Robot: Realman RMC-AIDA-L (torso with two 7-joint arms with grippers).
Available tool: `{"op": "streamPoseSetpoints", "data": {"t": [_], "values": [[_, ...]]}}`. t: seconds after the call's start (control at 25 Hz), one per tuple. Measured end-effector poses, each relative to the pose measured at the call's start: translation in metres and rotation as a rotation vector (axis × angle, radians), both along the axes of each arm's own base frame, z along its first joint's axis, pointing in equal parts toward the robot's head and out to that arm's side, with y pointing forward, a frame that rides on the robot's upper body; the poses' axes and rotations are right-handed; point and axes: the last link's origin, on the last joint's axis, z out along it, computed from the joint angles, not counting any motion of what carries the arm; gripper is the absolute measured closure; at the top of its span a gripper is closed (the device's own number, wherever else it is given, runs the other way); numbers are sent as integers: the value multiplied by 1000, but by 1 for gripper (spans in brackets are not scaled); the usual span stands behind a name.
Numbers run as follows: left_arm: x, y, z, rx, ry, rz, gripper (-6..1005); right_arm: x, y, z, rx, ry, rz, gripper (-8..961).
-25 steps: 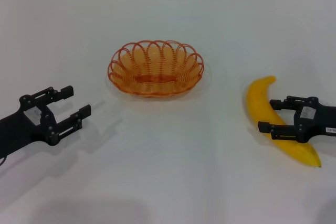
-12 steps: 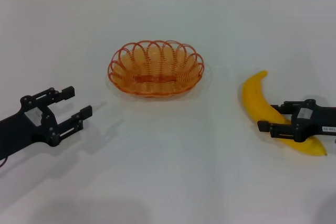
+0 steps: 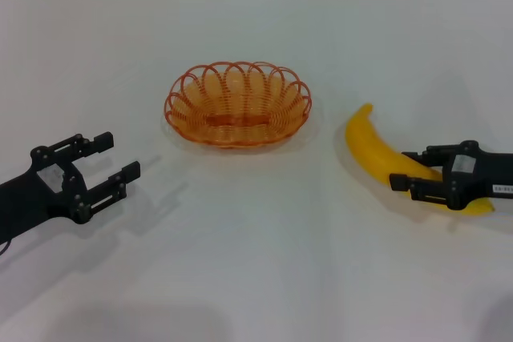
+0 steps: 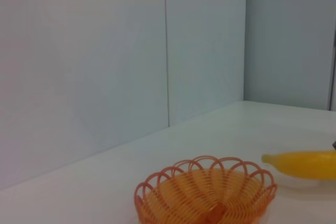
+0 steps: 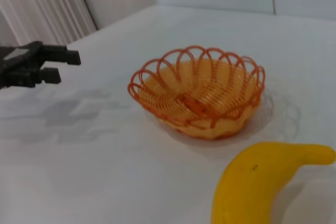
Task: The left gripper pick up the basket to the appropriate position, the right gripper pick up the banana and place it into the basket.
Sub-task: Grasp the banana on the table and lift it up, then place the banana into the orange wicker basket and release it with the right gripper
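Observation:
I need to use my right gripper to let go of the yellow banana across the middle of the orange wire basket (image 3: 245,108) (image 5: 202,99), so it spans the basket's rim.
The orange wire basket (image 3: 237,104) sits on the white table, in the middle and toward the back. It also shows in the wrist views (image 4: 206,192) (image 5: 199,90). To its right, my right gripper (image 3: 403,168) is shut on the yellow banana (image 3: 370,148), gripping it past its middle. The free tip points up and left toward the basket. The banana (image 5: 262,182) fills the close part of the right wrist view and appears beside the basket (image 4: 304,163) in the left wrist view. My left gripper (image 3: 118,155) stands open, low at the left and apart from the basket.
The white table (image 3: 256,262) spreads bare in front of the basket and between the two arms. A pale panelled wall (image 4: 105,51) rises behind the table's far edge. My left gripper (image 5: 50,64) shows far off in the right wrist view.
My right gripper has carried the banana leftward toward the basket, and the banana has swung so its tip points up and left. The left arm and the basket have not moved.

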Motion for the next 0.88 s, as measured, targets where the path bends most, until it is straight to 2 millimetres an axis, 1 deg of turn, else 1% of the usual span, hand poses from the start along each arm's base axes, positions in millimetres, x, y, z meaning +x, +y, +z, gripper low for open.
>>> {"op": "streamPoseSetpoints", "data": {"t": [0.16,0.24,0.32,0.4,0.48,0.52,0.68,0.76,0.88], "values": [[0,0,0,0,-1,-1,380,-4,7,6,47,13,17,477],[0,0,0,1,0,-4,380,-10,13,11,98,37,49,476],[0,0,0,2,3,-8,380,-22,21,14,147,68,121,476],[1,1,0,3,4,-12,380,-36,28,13,164,93,196,476],[2,2,0,2,4,-16,381,-54,36,5,165,109,285,476],[2,2,0,1,5,-17,381,-60,39,2,165,107,317,476],[5,3,-1,-1,5,-26,381,-90,53,-24,130,86,489,476],[6,4,-2,-2,5,-30,381,-104,61,-40,110,73,543,476],[8,7,-2,-4,4,-38,381,-120,73,-55,101,41,592,477]]}}
